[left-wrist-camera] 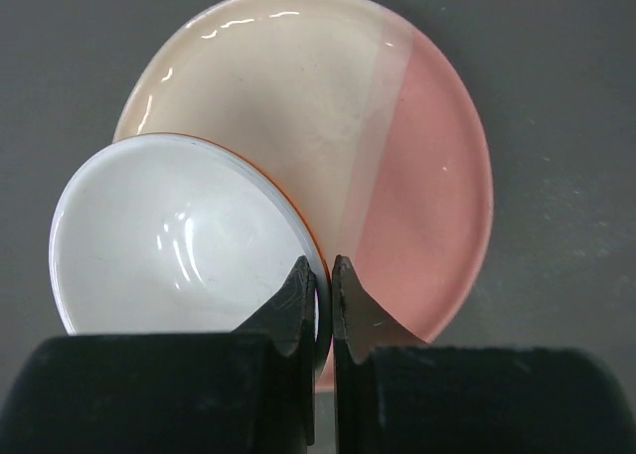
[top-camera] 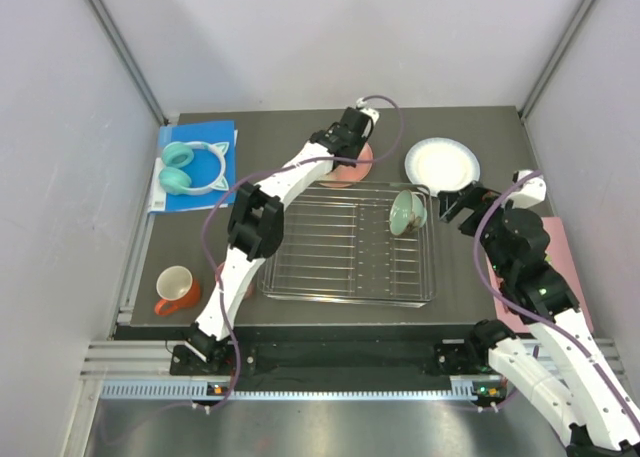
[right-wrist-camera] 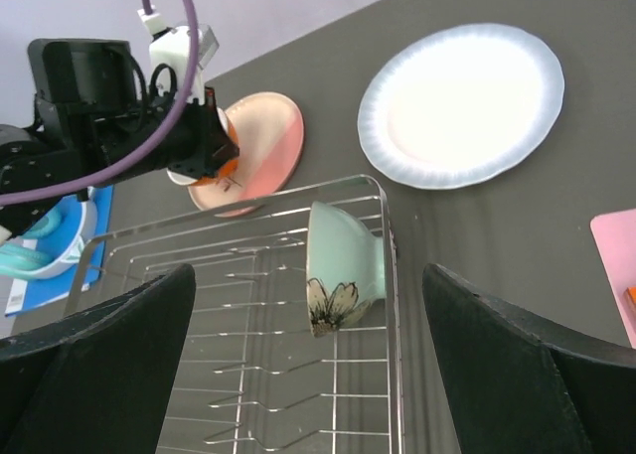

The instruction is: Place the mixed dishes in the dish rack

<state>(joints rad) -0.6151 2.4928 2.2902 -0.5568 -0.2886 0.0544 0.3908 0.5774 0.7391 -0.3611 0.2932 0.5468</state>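
My left gripper should release the orange bowl in the dish rack's front corner (top-camera: pixel 408 272), so that it sits in front of the mint-green bowl.
My left gripper (left-wrist-camera: pixel 326 293) is shut on the rim of the orange bowl with white inside (left-wrist-camera: pixel 169 245), one finger inside and one outside. The bowl sits over the pink-and-cream plate (left-wrist-camera: pixel 407 166), which lies behind the dish rack (top-camera: pixel 350 297). From above, the left gripper (top-camera: pixel 350 145) covers the bowl. The mint-green bowl (top-camera: pixel 407 212) stands on edge in the rack's far right corner. My right gripper (right-wrist-camera: pixel 313 345) hangs open just right of it, holding nothing. The white plate (top-camera: pixel 442 163) lies flat at the back right. The orange mug (top-camera: pixel 177 289) stands near the front left.
Teal headphones (top-camera: pixel 193 167) rest on a flat blue board (top-camera: pixel 168 195) at the back left. A pink mat (top-camera: pixel 565 262) lies at the table's right edge under the right arm. Grey walls close in both sides and the back.
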